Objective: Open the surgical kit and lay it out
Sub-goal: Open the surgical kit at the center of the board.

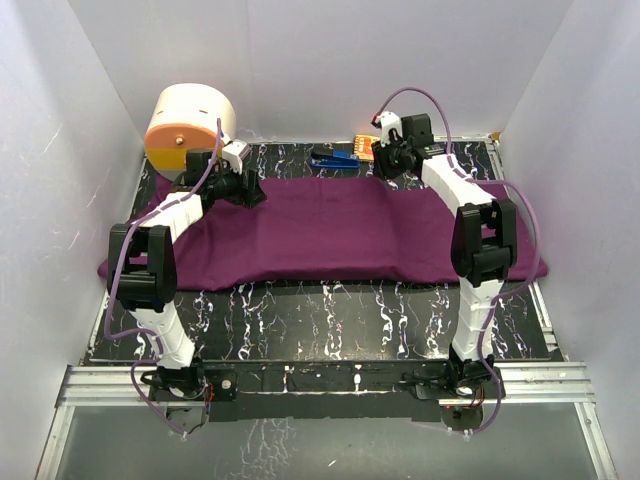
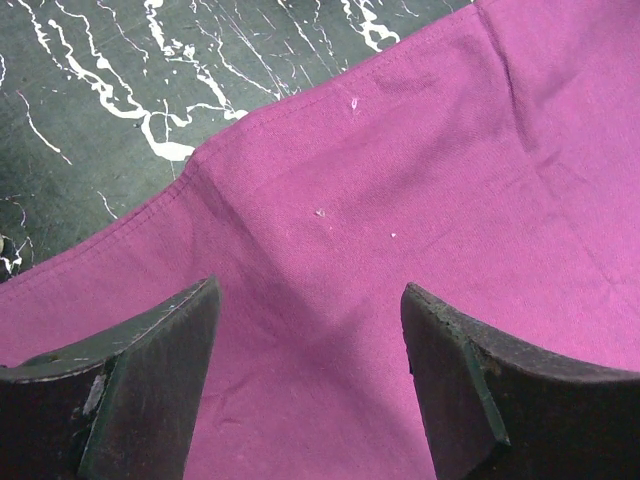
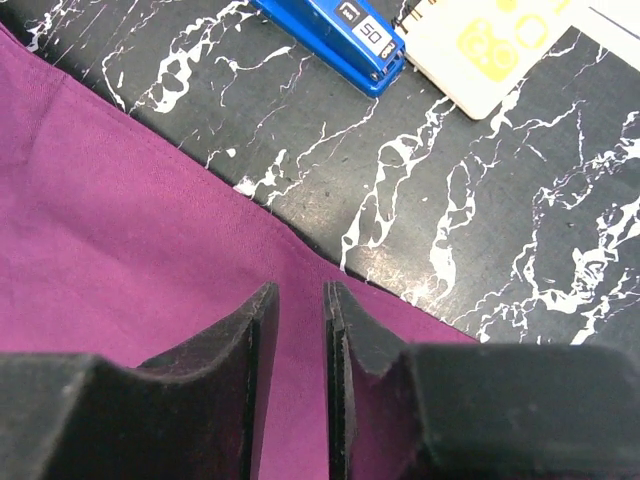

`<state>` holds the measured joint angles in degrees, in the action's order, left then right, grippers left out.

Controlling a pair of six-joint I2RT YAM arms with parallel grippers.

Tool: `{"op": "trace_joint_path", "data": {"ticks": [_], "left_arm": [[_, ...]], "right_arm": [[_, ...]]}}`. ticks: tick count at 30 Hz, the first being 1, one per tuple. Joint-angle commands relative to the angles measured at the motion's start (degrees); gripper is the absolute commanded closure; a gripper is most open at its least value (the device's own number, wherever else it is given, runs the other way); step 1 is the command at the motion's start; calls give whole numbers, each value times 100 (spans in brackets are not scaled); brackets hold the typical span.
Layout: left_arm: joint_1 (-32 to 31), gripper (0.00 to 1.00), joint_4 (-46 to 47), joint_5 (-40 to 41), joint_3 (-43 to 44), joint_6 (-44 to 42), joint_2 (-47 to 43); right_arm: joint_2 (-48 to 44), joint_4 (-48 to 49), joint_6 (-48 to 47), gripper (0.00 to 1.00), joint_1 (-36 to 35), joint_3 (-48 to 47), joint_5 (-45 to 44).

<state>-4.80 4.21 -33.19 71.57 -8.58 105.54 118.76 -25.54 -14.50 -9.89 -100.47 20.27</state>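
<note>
The cloth's far hem lies flat just beyond the right gripper's nearly closed fingers, so the robot should open them, pinch the hem itself [image 3: 322,266], then fold the cloth back.
The surgical kit shows only as its purple cloth wrap [image 1: 330,225], spread flat across the black marbled table [image 1: 330,310]; tray and instruments are not in view. My left gripper [image 1: 250,190] hovers over the cloth's far left part [image 2: 400,150], just inside its hem. It stands open [image 2: 310,288] with nothing between the fingers. My right gripper [image 1: 385,165] is at the cloth's far edge [image 3: 120,220] on the right side. Its jaws [image 3: 300,290] are nearly together, with nothing in the gap.
A small round-topped chest of drawers in cream, orange and yellow [image 1: 188,125] stands at the back left corner, close behind the left gripper. A blue stapler [image 1: 335,158] [image 3: 335,35] and a small spiral notepad [image 1: 365,147] [image 3: 490,45] lie on the table behind the cloth. White walls enclose three sides.
</note>
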Motion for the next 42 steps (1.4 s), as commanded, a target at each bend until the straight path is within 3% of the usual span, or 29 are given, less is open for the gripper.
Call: {"op": "trace_joint_path", "data": {"ticks": [1, 5, 9, 24, 42], "left_arm": [[-31, 29, -14, -15, 76, -203, -377], [-30, 29, -16, -19, 61, -224, -414], [-39, 29, 25, -37, 15, -218, -428], [-56, 28, 36, -3, -19, -267, -429], [-65, 28, 1, 52, -39, -364, -488]], "right_arm": [[-356, 129, -71, 74, 29, -116, -159], [-257, 86, -42, 60, 28, -144, -471], [17, -127, 6, 55, 22, -318, -475], [376, -250, 136, 71, 5, -430, -225], [-10, -399, 81, 84, 8, -573, -237]]}}
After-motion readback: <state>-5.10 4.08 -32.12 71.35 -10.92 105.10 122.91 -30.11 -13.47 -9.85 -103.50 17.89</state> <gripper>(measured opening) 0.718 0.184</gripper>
